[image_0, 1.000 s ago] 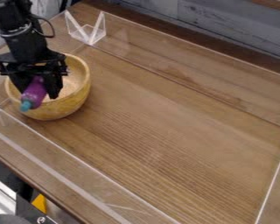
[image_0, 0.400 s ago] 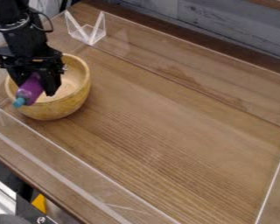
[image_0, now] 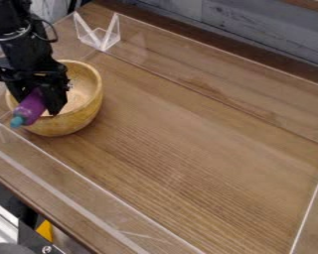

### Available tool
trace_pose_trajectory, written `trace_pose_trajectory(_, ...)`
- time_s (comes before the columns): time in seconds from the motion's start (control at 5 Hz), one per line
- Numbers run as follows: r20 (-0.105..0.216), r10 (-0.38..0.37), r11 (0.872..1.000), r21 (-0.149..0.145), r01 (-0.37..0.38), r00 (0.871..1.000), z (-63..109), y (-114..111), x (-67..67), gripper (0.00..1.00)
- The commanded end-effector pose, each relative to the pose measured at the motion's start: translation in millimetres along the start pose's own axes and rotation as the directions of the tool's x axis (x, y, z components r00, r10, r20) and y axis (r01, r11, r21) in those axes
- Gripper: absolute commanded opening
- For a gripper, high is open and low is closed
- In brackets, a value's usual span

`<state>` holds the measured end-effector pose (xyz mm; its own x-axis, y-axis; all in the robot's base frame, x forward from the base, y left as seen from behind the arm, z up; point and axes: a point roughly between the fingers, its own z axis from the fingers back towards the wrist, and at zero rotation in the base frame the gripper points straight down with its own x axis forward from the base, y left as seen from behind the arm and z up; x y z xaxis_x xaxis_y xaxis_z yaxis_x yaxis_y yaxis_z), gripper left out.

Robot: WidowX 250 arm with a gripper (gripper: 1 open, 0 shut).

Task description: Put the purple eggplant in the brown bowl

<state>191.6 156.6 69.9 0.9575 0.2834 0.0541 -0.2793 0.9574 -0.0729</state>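
Next, my gripper lets go of the purple eggplant around the middle of the brown bowl's bottom (image_0: pixel 60 103).
The brown bowl (image_0: pixel 82 111) stands at the left of the wooden table. My black gripper (image_0: pixel 35 91) points straight down over the bowl's left half and is shut on the purple eggplant (image_0: pixel 35 105). The eggplant hangs tilted between the fingers, its teal stem tip (image_0: pixel 19 120) pointing down and left over the bowl's near-left rim. Arm and fingers hide part of the bowl's inside.
Low clear plastic walls (image_0: pixel 189 69) fence the tabletop on all sides. A clear folded plastic piece (image_0: pixel 100 34) stands at the back, behind the bowl. The wooden surface (image_0: pixel 189 149) stretches to the right of the bowl.
The wrist has rolled a little, and the eggplant's stem tip has swung leftwards towards the bowl's rim. The hand has stayed over the same spot and the grip is unchanged.
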Motion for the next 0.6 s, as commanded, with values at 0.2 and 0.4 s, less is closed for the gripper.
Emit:
trace_pose_trajectory(0.2, 0.04, -0.097, 0.995, 0.024, 0.096, 0.995, 18.5, 12, 15.6, 0.0)
trace_pose_trajectory(0.4, 0.038, -0.055, 0.998, 0.025, 0.054, 0.998, 15.5, 18, 13.4, 0.0)
